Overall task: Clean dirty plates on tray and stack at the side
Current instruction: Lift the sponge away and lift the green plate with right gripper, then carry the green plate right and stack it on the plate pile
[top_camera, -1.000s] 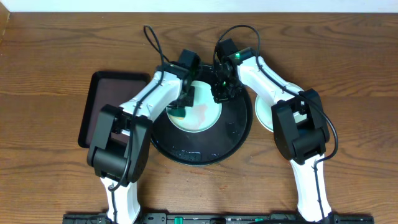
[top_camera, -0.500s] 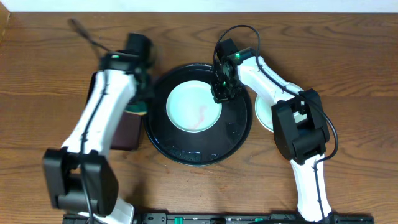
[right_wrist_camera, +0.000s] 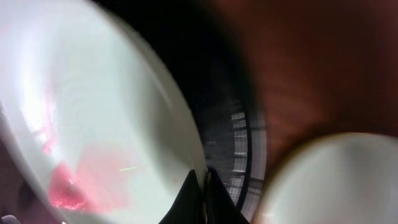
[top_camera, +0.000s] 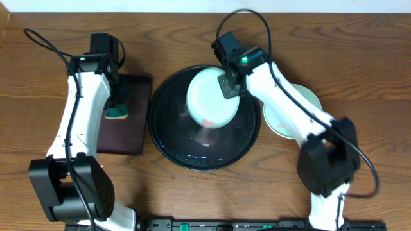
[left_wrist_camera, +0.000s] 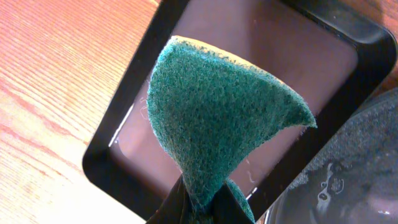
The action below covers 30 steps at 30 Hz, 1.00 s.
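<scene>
Next, my right gripper puts the mint-blue plate down on top of the pale plates (top_camera: 293,111) (right_wrist_camera: 351,199) beside the black tray.
A mint-blue plate (top_camera: 209,97) with a red smear (right_wrist_camera: 65,186) is tilted up above the glossy black tray (top_camera: 173,144). My right gripper (top_camera: 227,86) is shut on its right rim; in the right wrist view the gripper (right_wrist_camera: 202,186) pinches the rim of the plate (right_wrist_camera: 93,112). A pale plate lies on the table right of the tray. Over at the left, my left gripper (top_camera: 117,106) is shut on a green sponge (top_camera: 117,115). In the left wrist view the sponge (left_wrist_camera: 217,124) fans out from the gripper (left_wrist_camera: 202,208).
A dark brown rectangular tray (top_camera: 128,128) lies left of the black tray, under the sponge; its rim (left_wrist_camera: 118,149) shows in the left wrist view. The black tray's rim (right_wrist_camera: 249,130) runs between the lifted plate and the pale plate (right_wrist_camera: 336,180). Bare wood surrounds everything.
My left arm swung left from the plate to over the brown tray, carrying the sponge. My right gripper lifted and tilted the mint-blue plate off the black tray.
</scene>
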Motion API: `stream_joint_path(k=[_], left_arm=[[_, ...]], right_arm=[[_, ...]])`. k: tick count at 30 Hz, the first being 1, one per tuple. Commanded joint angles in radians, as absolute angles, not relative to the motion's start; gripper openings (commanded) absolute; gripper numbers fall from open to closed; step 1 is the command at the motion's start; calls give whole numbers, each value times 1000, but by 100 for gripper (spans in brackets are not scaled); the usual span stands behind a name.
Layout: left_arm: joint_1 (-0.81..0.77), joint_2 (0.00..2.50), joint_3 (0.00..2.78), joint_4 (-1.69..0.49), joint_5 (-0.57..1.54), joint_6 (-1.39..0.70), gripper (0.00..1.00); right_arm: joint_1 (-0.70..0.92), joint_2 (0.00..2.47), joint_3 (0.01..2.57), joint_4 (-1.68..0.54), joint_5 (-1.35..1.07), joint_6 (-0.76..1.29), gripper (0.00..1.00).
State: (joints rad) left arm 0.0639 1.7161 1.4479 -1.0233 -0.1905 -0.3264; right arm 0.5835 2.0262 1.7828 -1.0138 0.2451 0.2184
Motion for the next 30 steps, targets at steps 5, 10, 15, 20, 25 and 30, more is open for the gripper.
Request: stream_joint_path(k=[5,10,15,20,25,30], left_arm=[[70,1719,1444,-1014,-210,-343,8],[70,1719,1444,-1014,-210,-343,8],[70,1719,1444,-1017,-210,-344,7],[70,1719,1444,-1017,-210,-354,8],[70,1719,1444,-1017,-210,-355,7],[70,1719,1444,-1017,-210,-354,7]], right_arm=[[748,1957,1787,-1045,753,239,1],[843,1957,1787,-1070,972,270,1],[909,1957,1787,-1107,1162,339,1],[946,1957,1787,-1146,1304,400,1],[960,1957,1787,-1153,1346,419,1],[961,1957,1787,-1161,1310,456,1]])
